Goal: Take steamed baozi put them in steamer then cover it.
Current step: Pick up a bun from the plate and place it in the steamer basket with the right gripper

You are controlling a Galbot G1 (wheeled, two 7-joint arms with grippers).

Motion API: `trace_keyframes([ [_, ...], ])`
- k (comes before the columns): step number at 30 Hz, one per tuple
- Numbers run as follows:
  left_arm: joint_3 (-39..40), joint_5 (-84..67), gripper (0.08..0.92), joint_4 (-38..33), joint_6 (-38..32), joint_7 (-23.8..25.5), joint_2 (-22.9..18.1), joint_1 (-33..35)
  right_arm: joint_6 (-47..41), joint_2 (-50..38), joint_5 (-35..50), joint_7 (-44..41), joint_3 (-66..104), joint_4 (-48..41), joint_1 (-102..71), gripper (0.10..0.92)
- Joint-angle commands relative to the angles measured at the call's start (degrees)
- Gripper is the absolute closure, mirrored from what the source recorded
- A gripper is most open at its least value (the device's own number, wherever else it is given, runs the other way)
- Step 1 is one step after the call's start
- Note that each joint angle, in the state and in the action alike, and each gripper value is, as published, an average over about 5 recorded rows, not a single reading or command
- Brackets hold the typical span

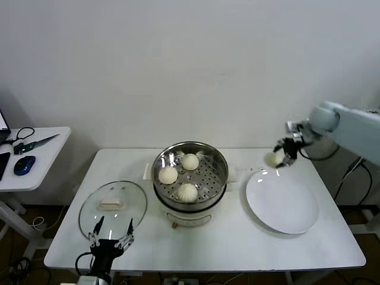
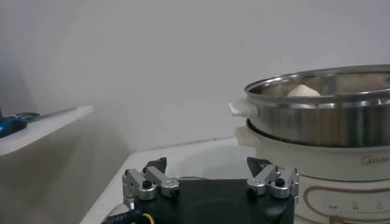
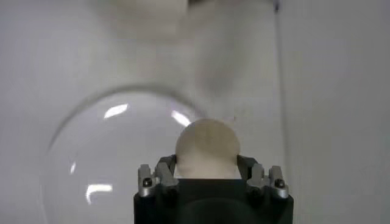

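The baozi, now held above the white plate's edge, will be let go by my right gripper on the bare steamer's bottom (image 1: 207, 178), over on the side that is toward the white plate.
The steel steamer (image 1: 220, 177) stands mid-table on its white cooker base, with three steamed baozi inside (image 1: 190, 161) (image 1: 168, 175) (image 1: 187, 192). My right gripper (image 1: 280, 155) hangs in the air above the far left edge of the white plate (image 1: 285, 205), shut on a fourth baozi (image 1: 272, 159). In the right wrist view that bun (image 3: 207, 146) sits between the fingers (image 3: 166, 167) over the plate (image 3: 116, 158). The glass cover (image 1: 113, 205) lies flat on the table left of the steamer. My left gripper (image 1: 111, 233) stands open just in front of the cover, nothing between its fingers (image 2: 159, 165).
A white side table (image 1: 35, 166) with a blue mouse (image 1: 24, 164) and scissors (image 1: 32, 143) stands to the left. The wall runs close behind the table. In the left wrist view the steamer (image 2: 323, 122) rises close on one side.
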Motion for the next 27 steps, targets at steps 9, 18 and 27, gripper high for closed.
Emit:
trace_keyframes([
  [9, 0.3, -0.2, 0.177, 0.1, 0.3, 0.1, 0.2, -1.3, -10.8, 18.6, 22.9, 11.7, -10.5, 23.5, 16.3, 0.355],
  [18, -0.8, -1.1, 0.177, -0.2, 0.2, 0.0, 0.5, -1.2, -13.0, 23.1, 17.3, 16.5, -9.4, 15.8, 2.9, 0.355],
  [27, -1.4, -1.2, 0.177, -0.3, 0.1, 0.0, 0.5, -0.8, -15.5, 21.6, 14.4, 20.7, -8.5, 14.7, -2.5, 0.355],
])
